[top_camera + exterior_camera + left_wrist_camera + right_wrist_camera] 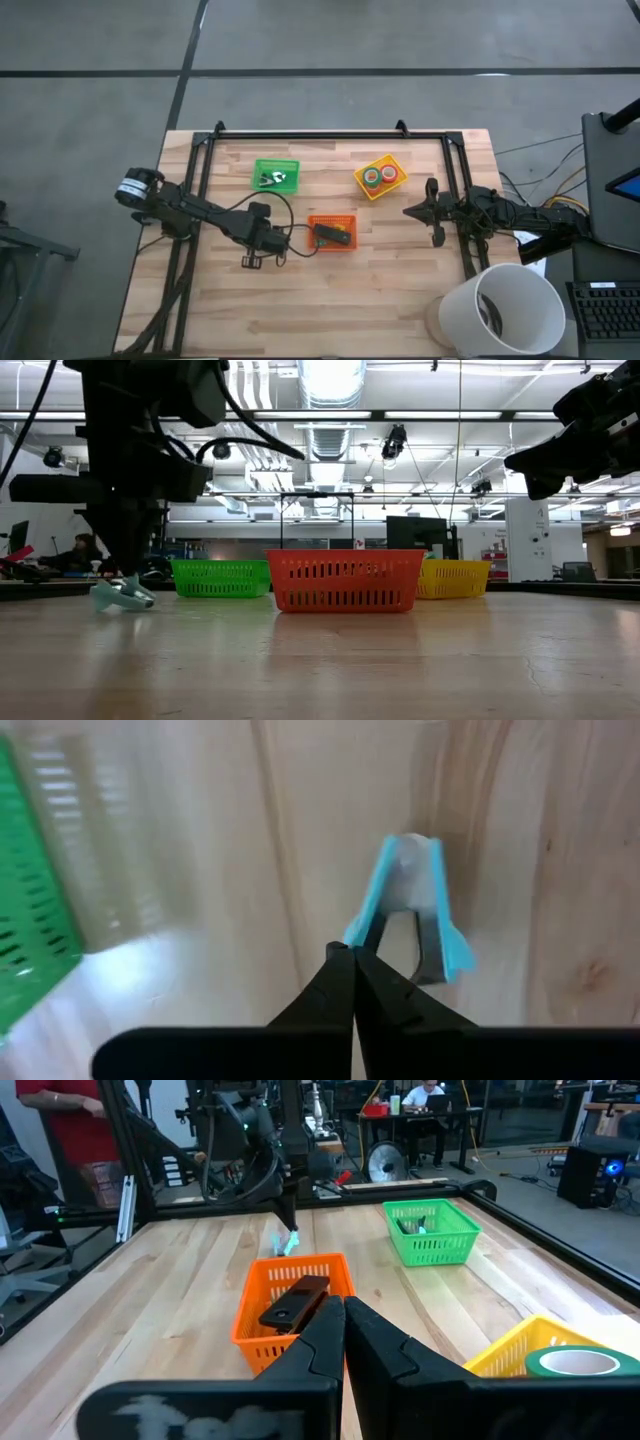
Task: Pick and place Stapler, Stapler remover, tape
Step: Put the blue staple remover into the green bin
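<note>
Next, I open my left gripper's fingers, as they meet only the end of the staple remover's blue arm, and grip farther (365, 910) along that arm before lifting.
A light-blue staple remover (410, 900) is just above the wood (122, 596), near-left of the orange basket (332, 220). My left gripper (352, 952) stands over it, pointing down, shut, its tips at the end of one blue arm. The black stapler (333, 236) lies in the orange basket (295, 1302). Tape rolls (380, 176) sit in the yellow basket (362, 186); a green one shows in the right wrist view (575, 1362). My right gripper (345, 1312) hangs shut in the air over the table's right part (425, 211), touching nothing. My left gripper comes from above, pointing down, with its shut fingertips (340, 965) right at the free end of the staple remover's blue arm (362, 925). Whether they touch or pinch that arm, I cannot tell. The staple remover is just above the table.
A green basket (276, 163) with small pieces stands at the far side, left of the yellow one. A black frame (330, 133) rims the table's far and side edges. A white bucket (500, 310) stands off the near-right corner. Bare wood lies along the near edge.
</note>
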